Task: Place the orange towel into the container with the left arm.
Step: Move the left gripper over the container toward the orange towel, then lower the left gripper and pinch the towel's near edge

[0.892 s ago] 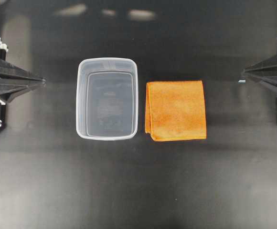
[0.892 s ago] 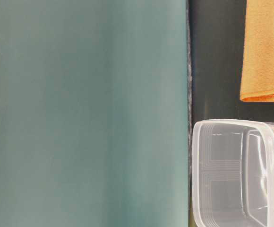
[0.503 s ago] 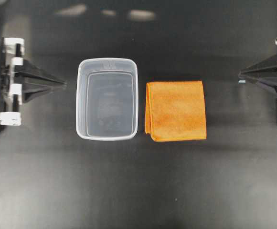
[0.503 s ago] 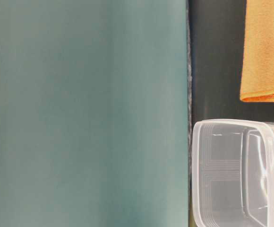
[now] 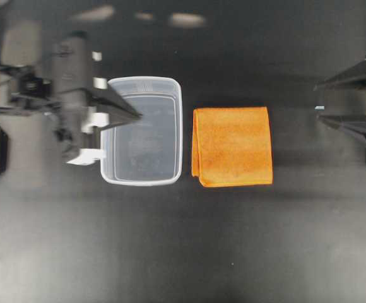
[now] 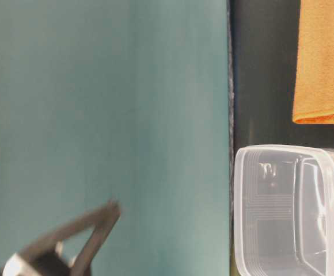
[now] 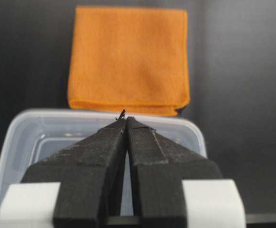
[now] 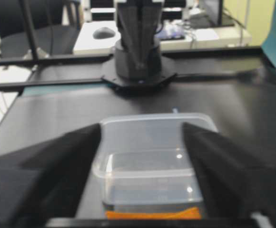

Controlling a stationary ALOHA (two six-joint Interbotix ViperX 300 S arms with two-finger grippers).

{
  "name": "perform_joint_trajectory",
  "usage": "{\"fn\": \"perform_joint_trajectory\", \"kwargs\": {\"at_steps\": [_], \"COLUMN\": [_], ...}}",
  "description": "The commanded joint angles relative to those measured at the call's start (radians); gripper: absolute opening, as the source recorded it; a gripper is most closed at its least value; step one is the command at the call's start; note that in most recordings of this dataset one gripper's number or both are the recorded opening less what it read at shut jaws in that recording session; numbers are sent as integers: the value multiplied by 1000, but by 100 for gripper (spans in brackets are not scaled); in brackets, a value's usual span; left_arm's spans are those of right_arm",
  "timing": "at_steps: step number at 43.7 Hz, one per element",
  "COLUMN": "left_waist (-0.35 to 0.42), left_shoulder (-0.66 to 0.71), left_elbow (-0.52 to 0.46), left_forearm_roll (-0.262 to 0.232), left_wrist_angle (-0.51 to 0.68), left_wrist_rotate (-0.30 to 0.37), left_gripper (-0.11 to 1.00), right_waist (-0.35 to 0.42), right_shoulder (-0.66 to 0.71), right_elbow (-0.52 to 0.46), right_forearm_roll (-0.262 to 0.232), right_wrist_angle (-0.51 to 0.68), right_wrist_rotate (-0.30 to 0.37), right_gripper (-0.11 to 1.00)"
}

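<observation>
Next, I move my left gripper to the middle of the orange towel (image 5: 231, 142) (image 7: 126, 56), well in from the towel's edges, and close it there.
The orange towel (image 5: 232, 146) lies flat on the black table, just right of the clear container (image 5: 142, 80). My left gripper (image 5: 137, 116) is shut and empty, its tip over the container's left part, above the rim. In the left wrist view its closed tips (image 7: 126, 118) point over the container (image 7: 33, 115) toward the towel (image 7: 128, 57). My right gripper (image 5: 317, 101) is open and empty at the right edge, apart from the towel. In the right wrist view (image 8: 142, 127) it frames the container (image 8: 152, 117), with a towel strip (image 8: 150, 213) below.
A teal wall (image 6: 98, 115) fills the left of the table-level view, with the left gripper (image 6: 114, 208) in front of it. The towel (image 6: 322, 63) and container (image 6: 282, 150) show at its right. The opposite arm's base (image 8: 138, 57) stands at the table's far end.
My left arm has swung from the left edge rightward to over the container, jaws still shut. My right gripper's jaws have spread open; it stays at the right edge.
</observation>
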Motion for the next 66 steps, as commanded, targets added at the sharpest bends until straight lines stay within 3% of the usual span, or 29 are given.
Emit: {"fn": "perform_joint_trajectory", "kwargs": {"at_steps": [1, 8, 12, 20, 25, 39, 57, 62, 66], "left_waist": [2, 14, 21, 29, 31, 15, 8, 8, 5], "left_shoulder": [98, 255, 344, 522, 634, 847, 920, 920, 917], "left_elbow": [-129, -290, -370, -532, -620, -738, -744, -742, -744], "left_forearm_roll": [5, 5, 5, 6, 5, 6, 6, 6, 6], "left_wrist_angle": [54, 147, 189, 253, 288, 370, 367, 373, 390], "left_wrist_rotate": [17, 37, 43, 44, 48, 55, 43, 40, 40], "left_gripper": [0, 4, 22, 75, 91, 90, 87, 79, 62], "right_waist": [-2, -2, -2, 11, 11, 11, 11, 11, 9], "right_shoulder": [-12, -60, -89, -140, -146, -138, -138, -138, -138], "right_elbow": [-3, 3, 3, 5, 6, 18, 48, 49, 49], "right_forearm_roll": [3, 3, 3, 3, 3, 5, 3, 5, 5], "right_wrist_angle": [17, 67, 77, 83, 100, 107, 107, 107, 107], "right_wrist_rotate": [0, 0, 0, 2, 2, 5, 40, 40, 40], "right_gripper": [76, 76, 75, 75, 75, 75, 74, 74, 74]}}
